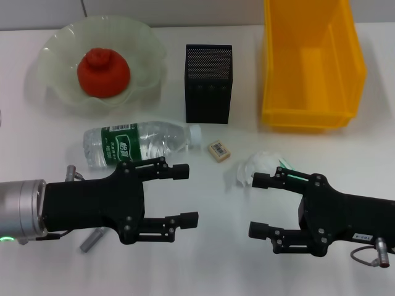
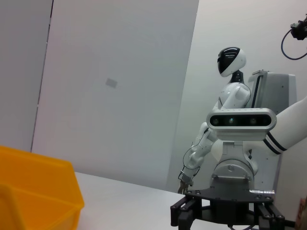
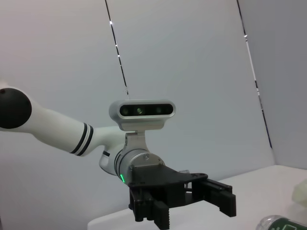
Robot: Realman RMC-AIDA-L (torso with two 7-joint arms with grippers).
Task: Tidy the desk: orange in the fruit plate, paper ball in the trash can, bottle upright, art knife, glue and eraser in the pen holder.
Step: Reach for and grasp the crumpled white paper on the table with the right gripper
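Observation:
The robot's right gripper will next close on the middle [image 1: 264, 166] of the white paper ball, beside the thin green object.
The orange [image 1: 103, 73] lies in the pale green fruit plate [image 1: 59, 43] at the back left. On its side in front of the plate lies the clear bottle [image 1: 139, 142] with a green label. A small eraser [image 1: 218, 150] sits beside the bottle's cap, in front of the black mesh pen holder [image 1: 208, 83]. The white paper ball [image 1: 252, 166] rests just past my right gripper [image 1: 253, 204], which is open and empty. My left gripper [image 1: 188, 193] is open and empty too, near the bottle. A grey stick [image 1: 92, 239] pokes out from under the left arm. The yellow trash can [image 1: 311, 61] stands at the back right.
A thin green-tipped object [image 1: 289, 164] lies half hidden beside the paper ball, under the right gripper's far finger. The two grippers face each other over bare white table near the front edge. The left wrist view shows a corner of the yellow bin [image 2: 33, 191].

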